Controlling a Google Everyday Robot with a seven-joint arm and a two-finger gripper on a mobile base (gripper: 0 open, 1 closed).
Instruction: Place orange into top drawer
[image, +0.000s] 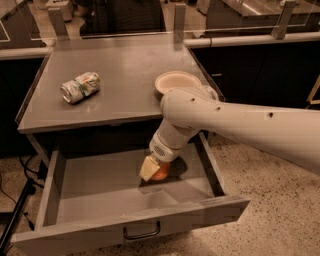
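Note:
The orange, now still held well above the open drawer's bottom, will be lowered and let go by my gripper on the top drawer's bottom, behind the dark bar handle (154, 184).
The orange (161, 173) is a small round fruit held in the open top drawer (90, 185), just right of the drawer's middle. My gripper (153, 170) reaches down into the drawer from the white arm and is shut on the orange, with a pale finger (148, 168) covering the orange's left side. I cannot tell if the orange touches the drawer floor or how far above it the orange is. The drawer's front panel carries a small dark bar handle (142, 233).
On the grey tabletop (120, 75) lie a crushed silver-green can (80, 87) at the left and a white bowl (176, 82) at the right edge, above my arm. Cables and a dark stand leg (15, 210) are on the floor at the left.

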